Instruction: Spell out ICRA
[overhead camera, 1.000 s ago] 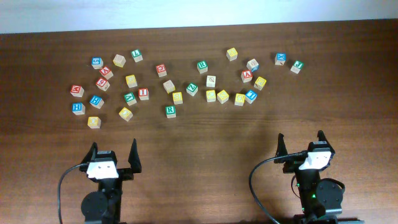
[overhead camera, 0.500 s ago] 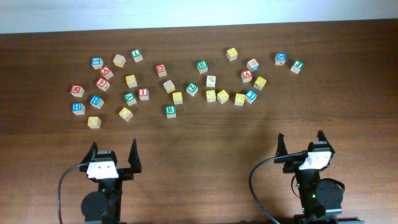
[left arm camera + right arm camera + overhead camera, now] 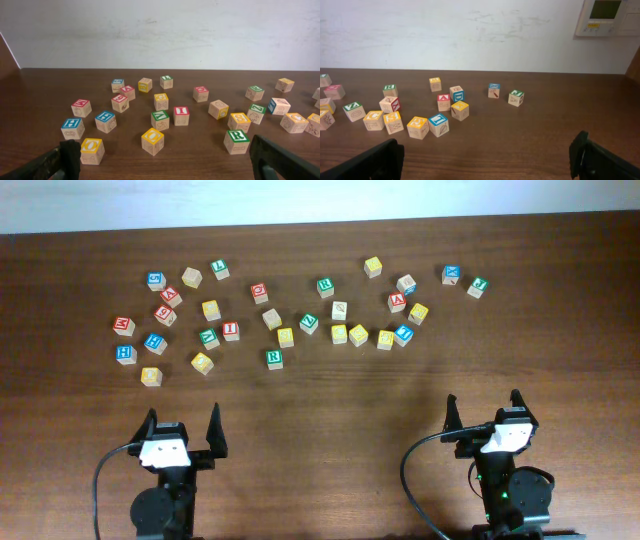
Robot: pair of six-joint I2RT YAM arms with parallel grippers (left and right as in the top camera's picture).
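Observation:
The robot's left gripper will close on the sides of the red I block (image 3: 231, 332) (image 3: 181, 117), because ICRA begins with that letter.
Many wooden letter blocks lie scattered across the far half of the table. A red I block (image 3: 231, 331) (image 3: 181, 115) sits left of centre. A green R block (image 3: 274, 358) (image 3: 237, 141) lies nearer the front, and another green R block (image 3: 325, 285) is further back. A red A block (image 3: 396, 302) (image 3: 443, 102) lies on the right. A blue I block (image 3: 403, 334) (image 3: 438, 124) is close to it. My left gripper (image 3: 182, 426) (image 3: 165, 165) and right gripper (image 3: 484, 408) (image 3: 487, 160) are both open and empty, near the front edge, well short of the blocks.
Yellow O blocks (image 3: 92, 150) (image 3: 153, 141) lie closest to the left gripper. The front strip of the wooden table (image 3: 330, 420) lies between the blocks and the arms. A white wall with a panel (image 3: 607, 17) stands behind the table.

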